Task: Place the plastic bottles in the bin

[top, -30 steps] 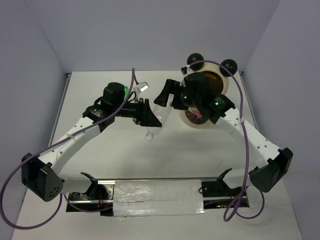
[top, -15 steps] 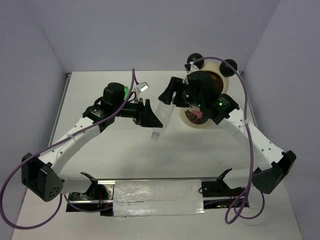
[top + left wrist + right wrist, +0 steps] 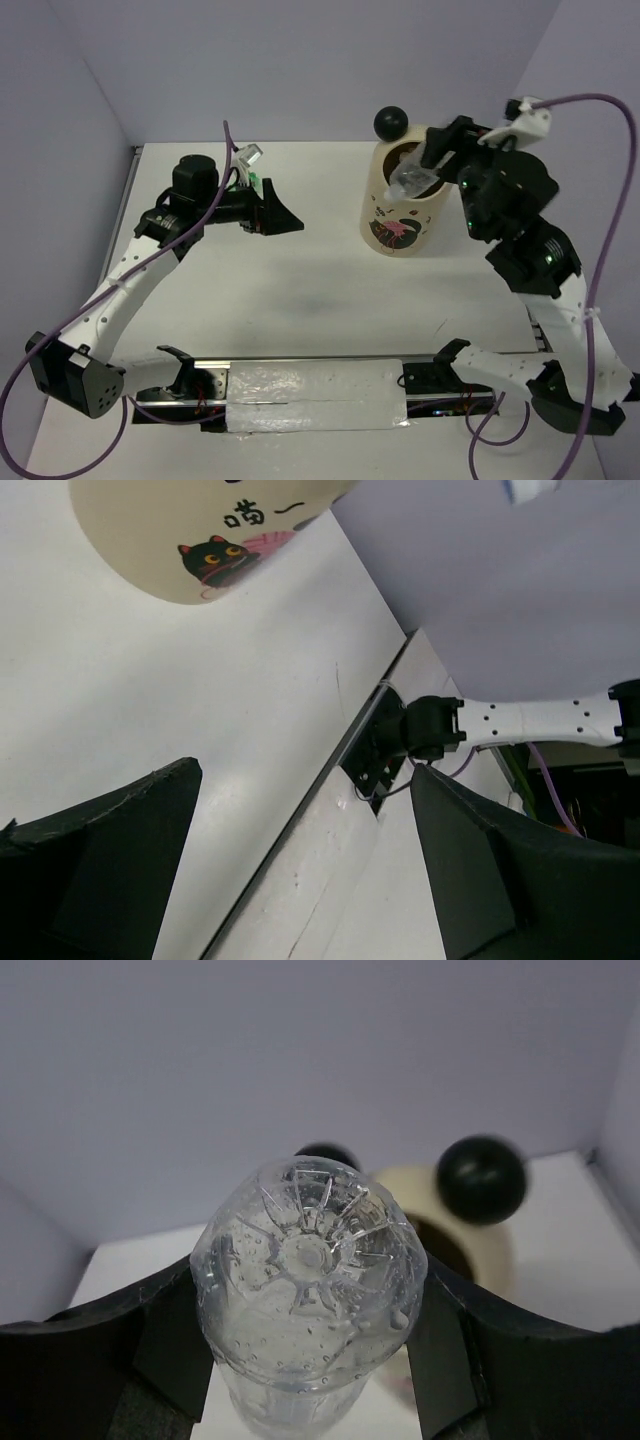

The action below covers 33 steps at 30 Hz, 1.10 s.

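The robot's right gripper should release the clear plastic bottle down inside the cream bin's dark round opening [image 3: 424,178] [image 3: 441,1254], by the black ears.
My right gripper [image 3: 428,160] is shut on a clear plastic bottle [image 3: 405,180] and holds it over the open top of the cream bin [image 3: 400,222]. In the right wrist view the bottle's ribbed base [image 3: 305,1300] sits between my black fingers [image 3: 455,1350], with the bin's rim [image 3: 495,1250] and its two black ball ears [image 3: 481,1178] beyond. From above, one ear [image 3: 391,123] shows and the other is hidden. My left gripper [image 3: 278,215] is open and empty, left of the bin and above the table. Its view shows the bin's cat print [image 3: 215,560]. Another bottle, with green on it, is partly in view under my left gripper.
A metal rail with taped white padding [image 3: 315,395] runs along the near edge between the arm bases. The right arm's base mount [image 3: 425,735] shows in the left wrist view. Grey walls close in the back and both sides.
My right gripper has carried the bottle from the table's middle up and right to over the bin. My left gripper, which was at the bottle, has drawn back left, empty.
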### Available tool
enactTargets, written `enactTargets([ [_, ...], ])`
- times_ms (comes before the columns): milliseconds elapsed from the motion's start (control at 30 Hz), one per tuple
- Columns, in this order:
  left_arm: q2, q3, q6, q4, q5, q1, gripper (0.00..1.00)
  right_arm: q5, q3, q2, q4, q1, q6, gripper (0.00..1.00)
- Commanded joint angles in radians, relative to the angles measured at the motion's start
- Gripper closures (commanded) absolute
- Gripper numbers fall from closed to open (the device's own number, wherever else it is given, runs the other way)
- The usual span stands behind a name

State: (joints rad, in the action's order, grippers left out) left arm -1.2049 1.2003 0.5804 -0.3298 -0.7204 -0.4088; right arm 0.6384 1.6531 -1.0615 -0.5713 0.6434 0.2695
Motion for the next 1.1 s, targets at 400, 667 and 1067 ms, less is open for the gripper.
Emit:
enactTargets([
  [400, 0.018, -0.022, 0.075, 0.086, 0.003, 0.028, 0.01, 0.211, -0.495, 0.023, 1.034, -0.002, -0.688, 0.44],
  [667, 0.039, -0.041, 0.067, 0.074, 0.009, 0.03, 0.01, 0.221, -0.605, -0.057, 1.189, -0.016, -0.766, 0.43],
  [1067, 0.041, -0.035, 0.049, 0.054, 0.004, 0.031, 0.0, 0.221, -0.586, -0.034, 1.029, -0.037, -0.635, 0.0],
])
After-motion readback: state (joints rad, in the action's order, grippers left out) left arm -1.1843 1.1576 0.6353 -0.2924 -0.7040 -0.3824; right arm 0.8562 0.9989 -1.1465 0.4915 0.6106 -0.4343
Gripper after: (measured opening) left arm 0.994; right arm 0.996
